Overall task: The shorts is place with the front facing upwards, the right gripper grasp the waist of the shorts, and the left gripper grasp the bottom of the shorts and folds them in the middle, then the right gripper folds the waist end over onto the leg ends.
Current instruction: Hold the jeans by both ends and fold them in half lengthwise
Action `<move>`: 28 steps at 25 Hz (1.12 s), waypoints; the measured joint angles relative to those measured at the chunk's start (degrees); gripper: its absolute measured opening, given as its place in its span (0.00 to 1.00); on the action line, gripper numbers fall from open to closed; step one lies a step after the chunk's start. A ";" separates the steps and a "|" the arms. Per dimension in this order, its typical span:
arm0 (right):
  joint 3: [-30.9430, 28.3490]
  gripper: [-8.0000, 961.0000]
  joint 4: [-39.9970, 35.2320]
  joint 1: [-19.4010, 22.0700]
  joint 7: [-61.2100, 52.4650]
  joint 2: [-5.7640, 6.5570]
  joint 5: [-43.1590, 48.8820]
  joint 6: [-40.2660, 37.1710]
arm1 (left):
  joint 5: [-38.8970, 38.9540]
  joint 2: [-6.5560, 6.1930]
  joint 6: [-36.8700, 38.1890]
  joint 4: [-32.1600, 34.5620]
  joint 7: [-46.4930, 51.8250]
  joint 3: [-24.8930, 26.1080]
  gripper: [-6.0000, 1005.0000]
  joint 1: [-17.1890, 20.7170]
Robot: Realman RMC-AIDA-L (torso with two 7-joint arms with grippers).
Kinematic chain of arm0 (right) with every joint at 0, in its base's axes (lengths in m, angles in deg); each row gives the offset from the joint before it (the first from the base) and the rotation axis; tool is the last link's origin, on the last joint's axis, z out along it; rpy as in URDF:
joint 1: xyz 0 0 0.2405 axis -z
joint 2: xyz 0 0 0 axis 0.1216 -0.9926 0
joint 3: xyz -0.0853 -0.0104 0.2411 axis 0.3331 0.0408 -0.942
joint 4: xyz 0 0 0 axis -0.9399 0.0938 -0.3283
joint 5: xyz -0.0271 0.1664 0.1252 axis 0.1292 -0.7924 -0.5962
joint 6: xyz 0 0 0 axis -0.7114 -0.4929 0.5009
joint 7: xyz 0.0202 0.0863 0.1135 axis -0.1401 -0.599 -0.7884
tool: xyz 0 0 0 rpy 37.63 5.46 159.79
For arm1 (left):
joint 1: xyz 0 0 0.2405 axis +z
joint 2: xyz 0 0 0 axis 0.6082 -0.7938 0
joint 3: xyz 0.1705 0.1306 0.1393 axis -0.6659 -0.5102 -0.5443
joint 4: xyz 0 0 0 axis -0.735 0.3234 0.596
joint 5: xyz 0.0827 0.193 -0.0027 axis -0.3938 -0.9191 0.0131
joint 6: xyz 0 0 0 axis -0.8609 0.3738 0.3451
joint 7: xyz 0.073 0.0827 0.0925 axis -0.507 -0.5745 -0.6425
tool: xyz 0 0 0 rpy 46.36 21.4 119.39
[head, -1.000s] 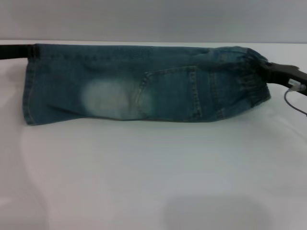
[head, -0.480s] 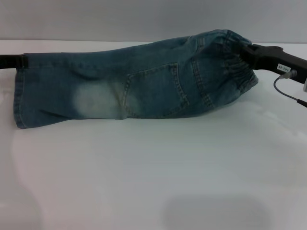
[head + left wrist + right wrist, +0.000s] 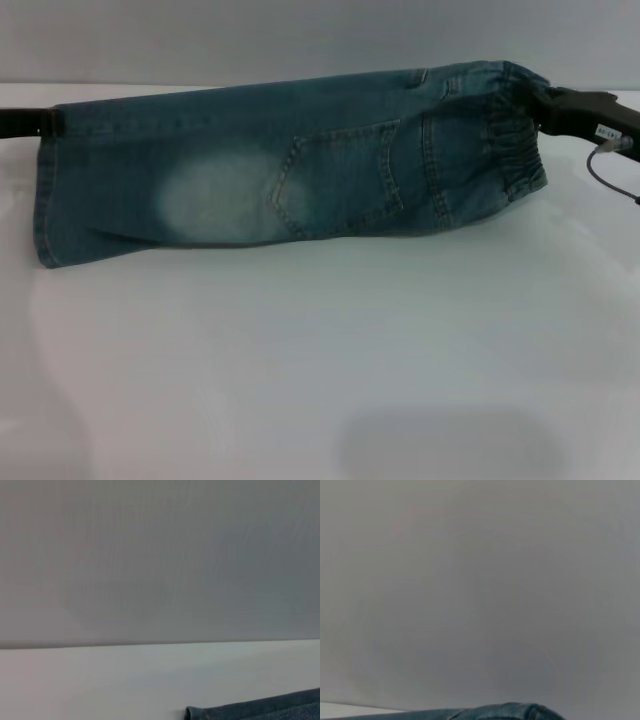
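Observation:
My right gripper has the elastic waist. It will let go of the waist on the far part of the white table (image 3: 497, 160), level with the leg hem.
The blue denim shorts (image 3: 290, 165) hang folded lengthwise over the white table (image 3: 320, 360), stretched between both arms, back pocket facing me. My right gripper (image 3: 545, 105) is shut on the elastic waist (image 3: 515, 150) at the right, lifted off the table. My left gripper (image 3: 45, 122) holds the leg hem (image 3: 45, 200) at the far left edge. A strip of denim (image 3: 260, 711) shows in the left wrist view, and the waist's top (image 3: 510, 712) in the right wrist view.
A grey wall (image 3: 320, 40) rises behind the table's far edge. A thin cable (image 3: 610, 180) loops below the right arm.
The right gripper lifted the waist end, moved it left and then back right. The shorts hang tilted, waist higher than the hem. The left end shifted slightly.

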 joint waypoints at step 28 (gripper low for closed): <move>3.36 0.36 2.63 -1.58 -0.18 -0.18 -0.02 8.73 | 1.38 3.02 -9.71 -0.30 -2.00 -0.18 0.26 -0.32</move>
